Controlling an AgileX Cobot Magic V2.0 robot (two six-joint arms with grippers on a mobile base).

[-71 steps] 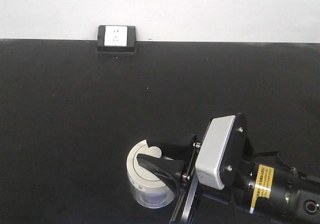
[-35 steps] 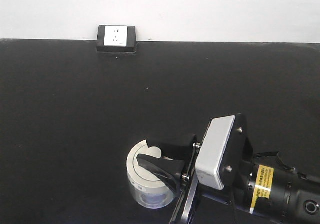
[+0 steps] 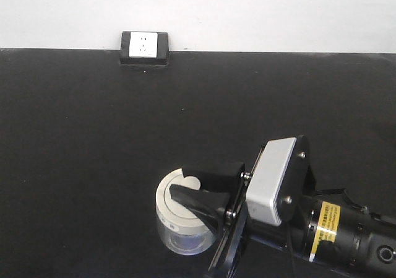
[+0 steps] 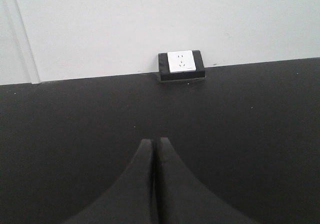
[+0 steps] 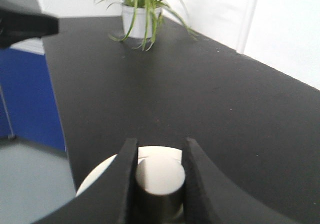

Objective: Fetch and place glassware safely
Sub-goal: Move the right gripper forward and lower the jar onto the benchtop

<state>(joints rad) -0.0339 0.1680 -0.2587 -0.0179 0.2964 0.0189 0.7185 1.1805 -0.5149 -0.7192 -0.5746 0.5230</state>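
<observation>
The robot's right gripper needs to set the jar down on the open middle of the black table [image 3: 203, 162], nearer the black box.
The glassware [image 3: 179, 236], a squat clear jar with a cream-white lid, is near the front of the black table [image 3: 93, 135]. My right gripper [image 3: 179, 182] reaches in from the right and is shut on the lid's central knob [image 5: 160, 176], with a black finger on either side. The right wrist view has the lid [image 5: 100, 176] spreading out under the right gripper [image 5: 159, 144]; the glass body is hidden there. In the left wrist view my left gripper [image 4: 155, 140] is shut with nothing in it, above bare table, pointing at the back wall.
A black box with a white socket [image 3: 145, 47] sits at the table's back edge against the wall, and shows as the socket [image 4: 181, 64] in the left wrist view. A potted plant [image 5: 140, 14] stands at the table's far end. The table edge [image 5: 57, 124] drops off beside the jar.
The right wrist has shifted slightly up, and the jar with the fingers on it sits a touch higher in the picture. The grip on the knob is unchanged.
</observation>
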